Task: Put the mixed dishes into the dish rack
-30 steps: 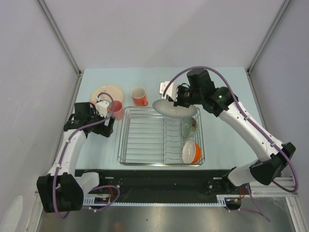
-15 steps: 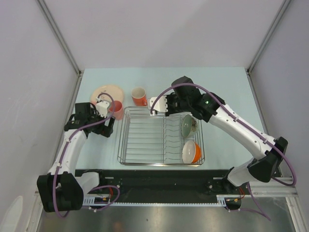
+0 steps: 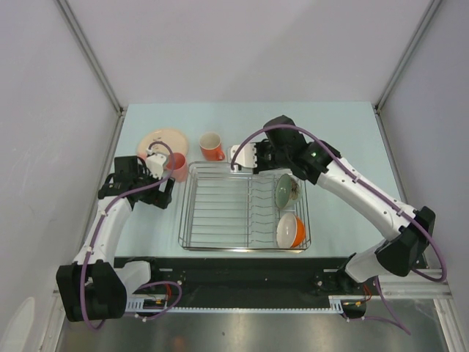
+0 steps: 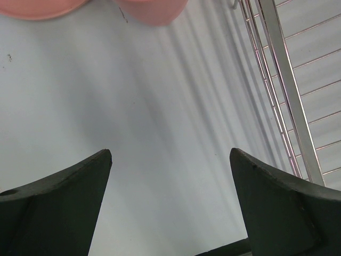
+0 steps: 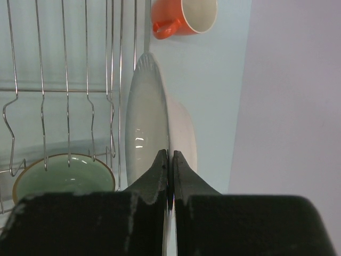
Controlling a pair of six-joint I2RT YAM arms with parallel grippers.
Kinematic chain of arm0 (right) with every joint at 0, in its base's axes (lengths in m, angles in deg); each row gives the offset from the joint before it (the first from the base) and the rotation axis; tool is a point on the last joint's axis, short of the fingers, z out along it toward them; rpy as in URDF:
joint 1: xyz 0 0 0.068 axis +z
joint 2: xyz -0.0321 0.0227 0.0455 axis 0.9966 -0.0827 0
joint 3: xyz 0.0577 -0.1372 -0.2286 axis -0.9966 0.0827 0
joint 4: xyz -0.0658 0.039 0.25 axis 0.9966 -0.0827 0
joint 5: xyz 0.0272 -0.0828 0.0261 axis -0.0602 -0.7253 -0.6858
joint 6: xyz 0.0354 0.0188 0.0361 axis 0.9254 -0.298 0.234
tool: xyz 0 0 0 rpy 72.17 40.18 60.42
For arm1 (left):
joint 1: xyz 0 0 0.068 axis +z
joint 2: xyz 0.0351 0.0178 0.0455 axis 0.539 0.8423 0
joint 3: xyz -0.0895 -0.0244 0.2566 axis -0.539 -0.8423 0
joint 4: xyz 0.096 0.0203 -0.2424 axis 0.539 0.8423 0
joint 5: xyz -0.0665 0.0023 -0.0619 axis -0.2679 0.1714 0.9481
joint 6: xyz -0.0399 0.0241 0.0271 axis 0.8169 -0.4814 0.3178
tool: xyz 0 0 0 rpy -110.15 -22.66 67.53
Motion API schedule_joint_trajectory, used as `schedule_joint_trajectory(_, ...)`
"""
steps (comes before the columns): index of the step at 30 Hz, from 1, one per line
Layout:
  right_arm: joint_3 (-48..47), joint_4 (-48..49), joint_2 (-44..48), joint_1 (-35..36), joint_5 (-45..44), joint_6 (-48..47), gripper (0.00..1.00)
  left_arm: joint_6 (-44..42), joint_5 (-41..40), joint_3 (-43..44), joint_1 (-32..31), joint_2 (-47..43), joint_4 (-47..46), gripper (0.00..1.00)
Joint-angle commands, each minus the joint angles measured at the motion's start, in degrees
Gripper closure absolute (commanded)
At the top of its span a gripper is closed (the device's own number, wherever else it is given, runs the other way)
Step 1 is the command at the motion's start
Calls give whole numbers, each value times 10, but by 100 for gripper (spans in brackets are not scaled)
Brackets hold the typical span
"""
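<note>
Next, I let go of the white plate, now on edge over the rack's far side, with my right gripper, leaving it on edge between the pale green bowl and the rack's far rail (image 3: 270, 167) (image 5: 118, 152).
In the right wrist view the white plate (image 5: 145, 128) stands on edge over the far side of the dish rack (image 5: 64, 90), and my right gripper (image 5: 170, 155) is shut on its rim. From above, the right gripper (image 3: 265, 161) hides the plate. Inside the dish rack (image 3: 192, 220) rest the pale green bowl (image 3: 285, 191) and the orange bowl (image 3: 292, 229). The orange mug (image 3: 212, 147), the pink cup (image 3: 176, 166) and the cream-pink plate (image 3: 163, 140) sit on the table beyond the rack's left end. My left gripper (image 3: 160, 190) is open over bare table, just short of the pink cup (image 4: 152, 10).
The enclosure's walls and frame posts stand close on the left, right and far sides. The rack's left wire wall (image 4: 277, 80) runs just to the right of my left fingers (image 4: 277, 202).
My right arm shifted slightly left and down and turned the white plate from tilted to standing on edge at the rack's far side. The left arm has not moved.
</note>
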State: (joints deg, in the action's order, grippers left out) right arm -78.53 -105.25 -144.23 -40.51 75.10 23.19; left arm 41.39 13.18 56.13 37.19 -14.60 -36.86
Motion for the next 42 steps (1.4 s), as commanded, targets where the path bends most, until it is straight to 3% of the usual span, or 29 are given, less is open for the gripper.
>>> schedule_joint_trajectory(1,-11,91,7,-14,1,-12,100,6,-2,4,4,-2,-14,2)
schedule_joint_trajectory(17,8,110,-25,-27,44,11,100,4,-5,2,3,4,-19,2)
schedule_joint_trajectory(31,29,93,-40,-13,26,27,100,-2,-10,-12,4,-1,-28,2)
schedule_joint_trajectory(42,92,110,-9,-84,75,102,100,-3,-9,-12,4,-2,-31,2)
